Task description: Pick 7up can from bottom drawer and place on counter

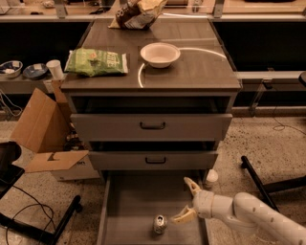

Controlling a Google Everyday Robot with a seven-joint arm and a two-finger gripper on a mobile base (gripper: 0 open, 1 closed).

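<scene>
Next, I will grip the middle of the can's body [159, 225] on the 7up can in the open bottom drawer.
The 7up can [159, 224] stands upright on the grey floor of the open bottom drawer [129, 206], near its front. My gripper [187, 200] comes in from the right on a white arm and hangs over the drawer's right part, open and empty. Its lower fingertip is just right of the can, not touching it. The counter [191, 72] is the dark wood-grain top of the cabinet, with a thin white curved line on it.
On the counter are a white bowl [160, 54], a green chip bag [97, 61] and a crumpled brown bag [136, 14]. Two upper drawers [152, 126] are closed. A small white bottle [211, 178] stands on the floor right of the cabinet, a cardboard box [45, 134] to the left.
</scene>
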